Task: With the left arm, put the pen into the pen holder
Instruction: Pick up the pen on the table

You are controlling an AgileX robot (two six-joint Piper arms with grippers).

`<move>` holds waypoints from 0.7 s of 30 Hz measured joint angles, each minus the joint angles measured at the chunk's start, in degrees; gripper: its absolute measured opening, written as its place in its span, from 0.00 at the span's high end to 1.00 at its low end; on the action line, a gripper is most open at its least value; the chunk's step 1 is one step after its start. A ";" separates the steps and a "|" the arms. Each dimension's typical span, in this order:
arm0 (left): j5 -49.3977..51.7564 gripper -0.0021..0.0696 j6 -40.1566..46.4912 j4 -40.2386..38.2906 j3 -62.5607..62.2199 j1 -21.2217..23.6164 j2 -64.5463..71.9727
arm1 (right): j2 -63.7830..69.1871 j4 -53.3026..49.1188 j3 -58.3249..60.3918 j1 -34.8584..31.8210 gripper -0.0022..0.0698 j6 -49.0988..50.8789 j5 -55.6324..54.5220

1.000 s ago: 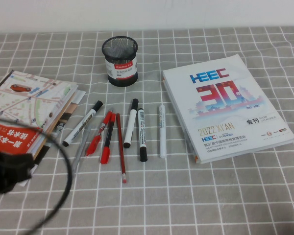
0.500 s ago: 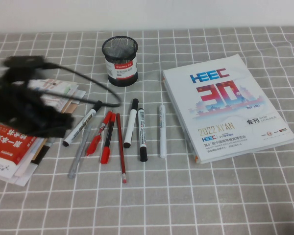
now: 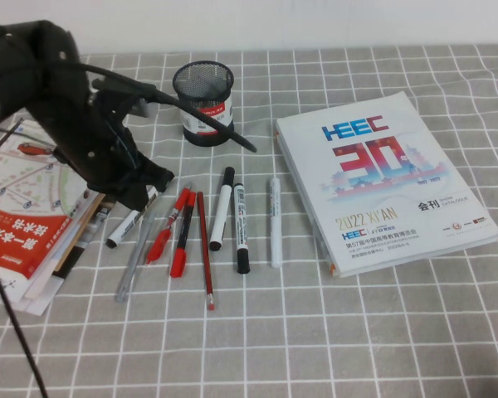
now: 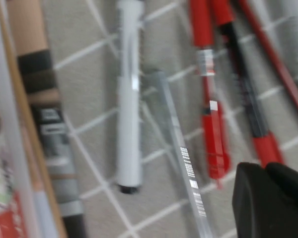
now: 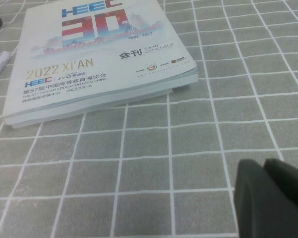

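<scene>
My left gripper is next. It should move to the white body of the marker (image 3: 135,215) (image 4: 129,91) closest to the booklets and close around its middle.
The pen (image 3: 120,230) is the long white marker with black ends, lying slanted at the left of the pen row; its upper end is hidden under my left gripper (image 3: 148,189). In the left wrist view the pen (image 4: 128,124) lies on the cloth, with the left gripper (image 4: 265,168) above the row, its fingers together and holding nothing. The black mesh pen holder (image 3: 203,103) stands upright behind the pens. My right gripper (image 5: 264,166) shows only in the right wrist view, fingers together, above bare cloth.
Several pens lie beside the marker: a clear pen (image 3: 135,253), red pens (image 3: 176,225), a red pencil (image 3: 204,249), other white markers (image 3: 222,207). A stack of booklets (image 3: 25,220) lies at left, a HEEC catalogue (image 3: 382,178) at right.
My left arm has swung up from the lower left and across to the right; it now hangs over the upper end of the pen. The pens have not moved.
</scene>
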 joint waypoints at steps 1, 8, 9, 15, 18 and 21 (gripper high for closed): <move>0.47 0.97 0.00 0.97 -0.93 -0.10 0.93 | 0.00 0.00 0.00 0.00 0.99 0.00 0.00; 0.44 0.75 0.00 5.00 -3.93 -0.10 4.97 | 0.00 0.00 0.00 0.00 0.99 0.00 0.00; -0.14 0.69 0.00 5.12 -3.93 -0.10 5.48 | 0.00 0.00 0.00 0.00 0.99 0.00 0.00; -1.81 0.56 0.00 5.81 -6.01 -0.10 9.08 | 0.00 0.00 0.00 0.00 0.99 0.00 0.00; -1.93 0.56 0.00 6.14 -7.86 -0.10 11.02 | 0.00 0.00 0.00 0.00 0.99 0.00 0.00; -2.05 0.57 0.32 6.70 -9.31 -0.10 12.89 | 0.00 0.00 0.00 0.00 0.99 0.00 0.00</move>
